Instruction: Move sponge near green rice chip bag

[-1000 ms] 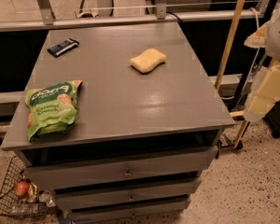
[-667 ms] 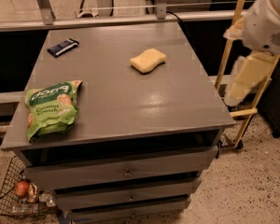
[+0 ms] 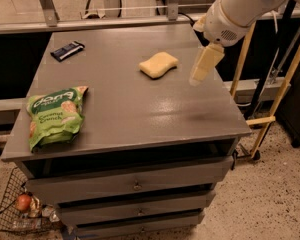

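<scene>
Next, I close my hand on the far end (image 3: 170, 60) of the pale yellow sponge, the end that faces away from the green rice chip bag.
The pale yellow sponge (image 3: 159, 64) lies flat on the grey table top (image 3: 140, 109), right of centre towards the back. The green rice chip bag (image 3: 55, 116) lies flat near the table's front left corner, far from the sponge. My gripper (image 3: 200, 74) hangs from the white arm (image 3: 240, 9) that comes in from the upper right. It points down over the table's right side, just right of the sponge and not touching it. It holds nothing that I can see.
A small dark blue wrapped bar (image 3: 67, 50) lies at the table's back left. The table has drawers (image 3: 135, 184) below. A wire basket (image 3: 20, 209) with small items sits on the floor at left. Yellow wooden poles (image 3: 270, 94) stand at right.
My arm has swung in from off the table's right edge to above its right side, and the gripper is now close to the sponge. The sponge and the bag have not moved.
</scene>
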Robot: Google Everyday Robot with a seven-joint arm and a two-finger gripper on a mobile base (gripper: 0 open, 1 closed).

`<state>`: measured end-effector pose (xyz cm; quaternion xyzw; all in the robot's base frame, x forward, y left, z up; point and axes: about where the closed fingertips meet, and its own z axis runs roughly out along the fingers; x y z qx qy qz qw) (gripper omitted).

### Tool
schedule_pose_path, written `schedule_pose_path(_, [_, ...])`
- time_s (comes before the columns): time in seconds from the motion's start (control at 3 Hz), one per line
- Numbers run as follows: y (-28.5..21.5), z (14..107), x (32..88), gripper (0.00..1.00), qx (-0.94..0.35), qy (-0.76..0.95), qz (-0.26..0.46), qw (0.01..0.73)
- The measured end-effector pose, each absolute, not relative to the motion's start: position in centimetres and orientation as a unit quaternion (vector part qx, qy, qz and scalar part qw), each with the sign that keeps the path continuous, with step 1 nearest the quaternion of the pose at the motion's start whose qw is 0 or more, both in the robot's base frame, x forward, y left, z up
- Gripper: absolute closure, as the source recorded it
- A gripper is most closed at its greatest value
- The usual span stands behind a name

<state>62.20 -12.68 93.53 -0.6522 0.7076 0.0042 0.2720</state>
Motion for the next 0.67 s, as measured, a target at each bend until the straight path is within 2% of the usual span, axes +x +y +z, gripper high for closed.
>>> schedule_pose_path(0.67, [-9.9, 88.6, 69.8, 0.00, -0.591, 0.748, 0.044, 0.299])
